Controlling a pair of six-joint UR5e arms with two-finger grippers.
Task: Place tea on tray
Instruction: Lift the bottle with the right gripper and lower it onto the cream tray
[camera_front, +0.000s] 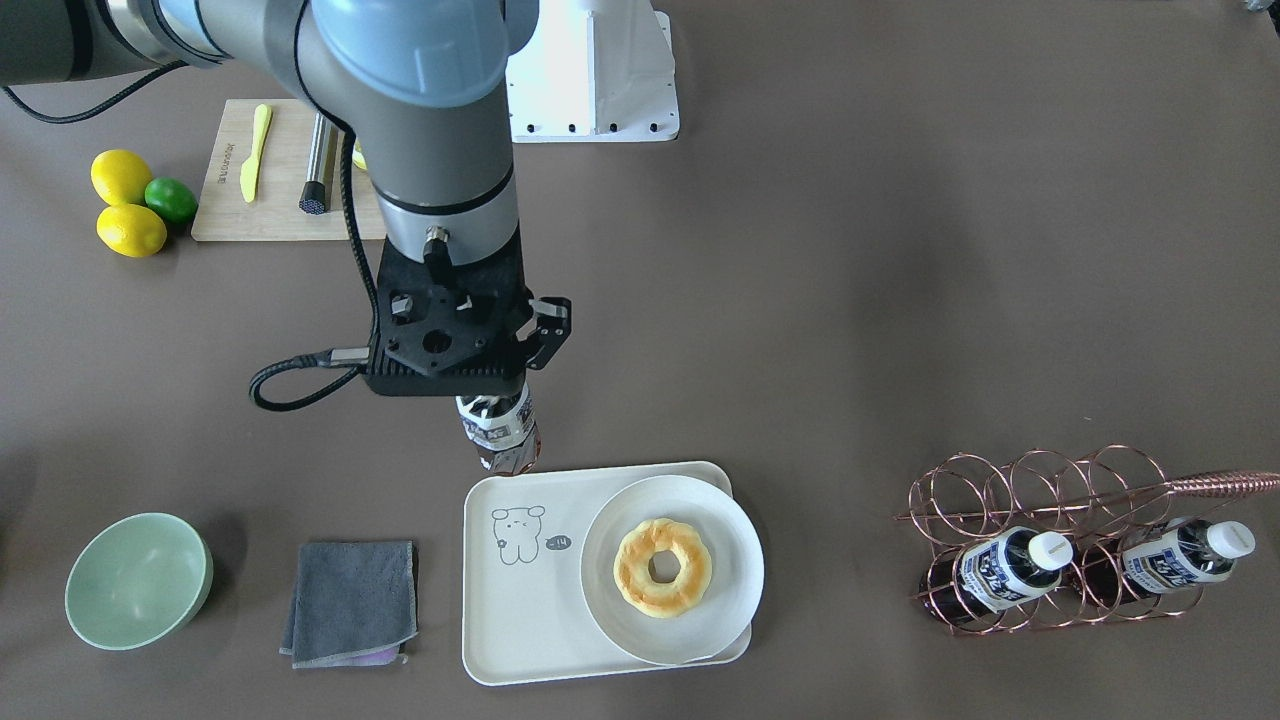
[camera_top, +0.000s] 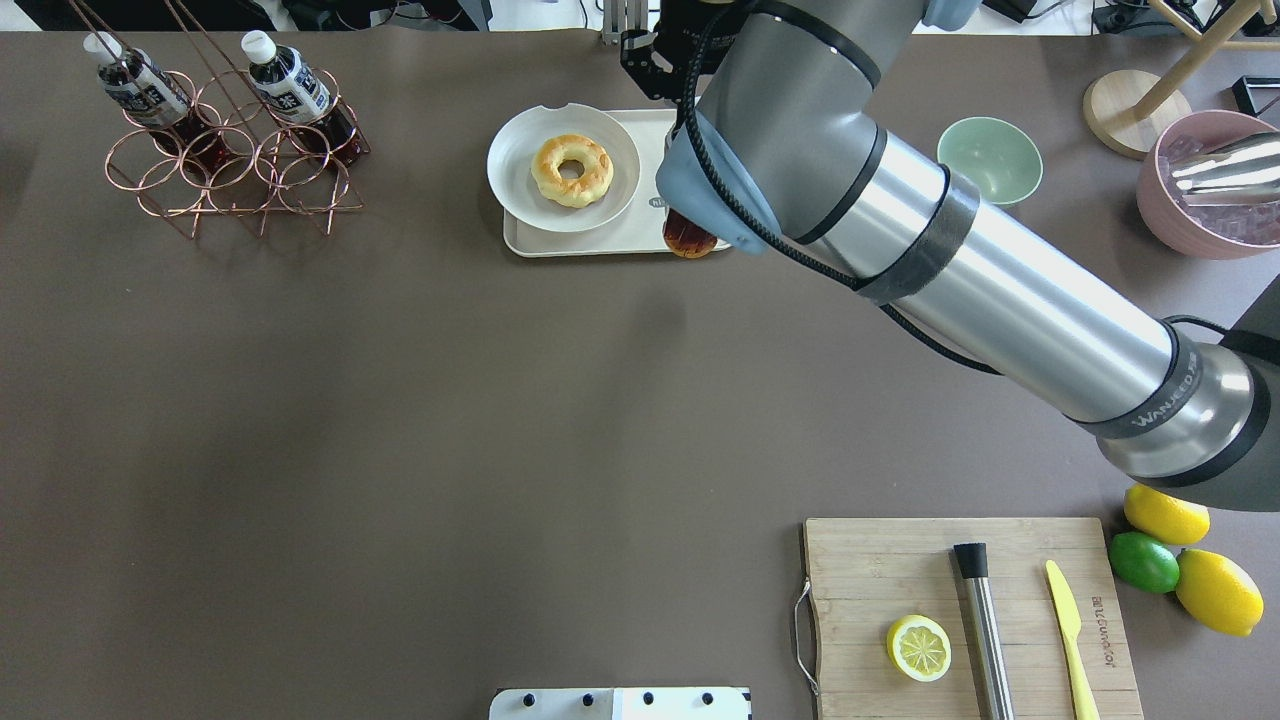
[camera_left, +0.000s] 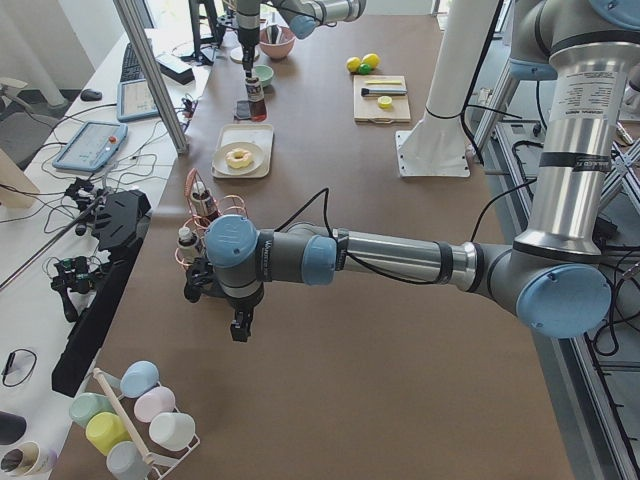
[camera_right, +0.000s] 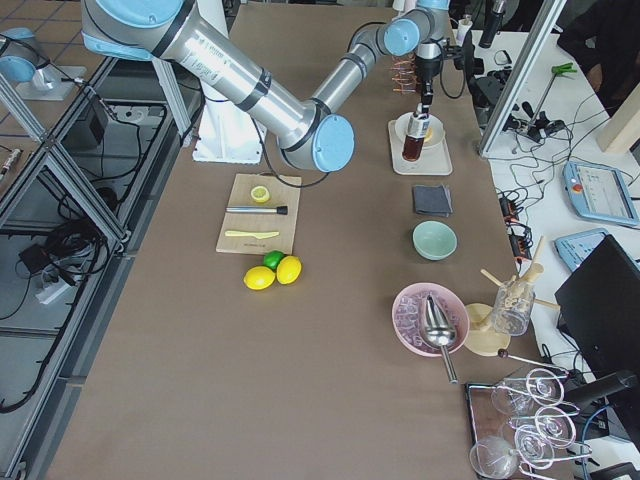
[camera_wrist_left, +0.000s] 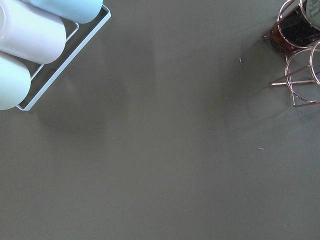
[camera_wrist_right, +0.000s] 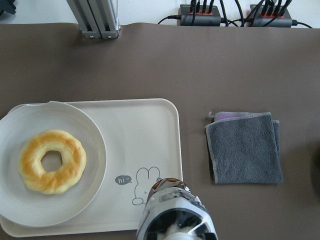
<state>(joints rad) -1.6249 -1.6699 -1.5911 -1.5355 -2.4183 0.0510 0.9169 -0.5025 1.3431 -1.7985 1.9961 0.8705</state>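
The robot's right gripper should release the tea bottle on the tray's bare part (camera_front: 517, 584) (camera_wrist_right: 151, 153) just past the bear drawing, next to the plate. The bottle is now upright at the tray's edge.
My right gripper (camera_front: 492, 405) is shut on a tea bottle (camera_front: 503, 432) with dark tea and a navy-and-white label, holding it upright from above. The bottle is at the robot-side edge of the cream tray (camera_front: 520, 620), by the bear drawing (camera_wrist_right: 147, 180). It fills the bottom of the right wrist view (camera_wrist_right: 175, 215), and I cannot tell if it touches the tray (camera_wrist_right: 140, 130). Two more tea bottles (camera_front: 1005, 570) (camera_front: 1180, 555) lie in a copper wire rack (camera_front: 1040, 480). My left gripper (camera_left: 238, 322) hovers over bare table beside the rack; I cannot tell if it is open.
A round white plate with a doughnut (camera_front: 662, 567) fills one half of the tray. A grey cloth (camera_front: 352, 600) and a green bowl (camera_front: 137, 580) lie beside the tray. A wooden board (camera_front: 285, 205) with a knife, plus lemons and a lime (camera_front: 170, 198), sits near the robot.
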